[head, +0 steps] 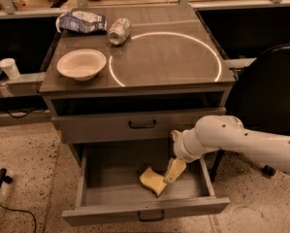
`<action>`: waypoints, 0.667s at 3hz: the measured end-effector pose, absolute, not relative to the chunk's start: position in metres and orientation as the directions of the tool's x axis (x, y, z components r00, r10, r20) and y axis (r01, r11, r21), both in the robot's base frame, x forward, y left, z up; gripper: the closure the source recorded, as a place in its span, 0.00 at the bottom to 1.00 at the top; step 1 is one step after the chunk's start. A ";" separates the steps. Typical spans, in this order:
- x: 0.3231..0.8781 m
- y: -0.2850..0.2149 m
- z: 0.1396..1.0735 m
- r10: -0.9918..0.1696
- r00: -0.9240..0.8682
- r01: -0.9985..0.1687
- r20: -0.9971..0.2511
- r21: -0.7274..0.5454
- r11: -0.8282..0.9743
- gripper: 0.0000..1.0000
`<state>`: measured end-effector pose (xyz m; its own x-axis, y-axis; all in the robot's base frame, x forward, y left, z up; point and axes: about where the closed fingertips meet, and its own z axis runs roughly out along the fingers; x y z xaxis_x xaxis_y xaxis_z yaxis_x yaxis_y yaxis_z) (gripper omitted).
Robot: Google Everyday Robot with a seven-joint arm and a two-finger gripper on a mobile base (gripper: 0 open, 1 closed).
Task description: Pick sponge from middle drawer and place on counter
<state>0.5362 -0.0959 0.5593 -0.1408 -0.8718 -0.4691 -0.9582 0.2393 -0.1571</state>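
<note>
The fingers of my gripper should close on the arm-side edge [163, 181] of the pale yellow sponge in the open middle drawer.
The pale yellow sponge [153, 180] lies on the floor of the open middle drawer [145, 210], right of centre, its right edge curled up. My gripper [173, 170] hangs from the white arm inside the drawer, at the sponge's upper right edge and touching or almost touching it. The counter [164, 57] above is glossy grey-brown with a large thin white ring.
A white bowl [81, 63] sits at the counter's left. A crumpled bag [81, 21] and a tipped can [119, 30] lie at its back. The closed drawer front [142, 125] is just above my arm. A black chair [268, 91] stands at the right.
</note>
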 end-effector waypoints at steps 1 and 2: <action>0.534 -0.086 0.525 -0.866 -0.119 -0.966 -0.486 -0.143 0.213 0.00; 0.534 -0.086 0.525 -0.866 -0.119 -0.966 -0.486 -0.143 0.213 0.19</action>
<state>0.5340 -0.0859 0.5251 -0.1193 -0.8659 -0.4858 -0.9664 0.2134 -0.1431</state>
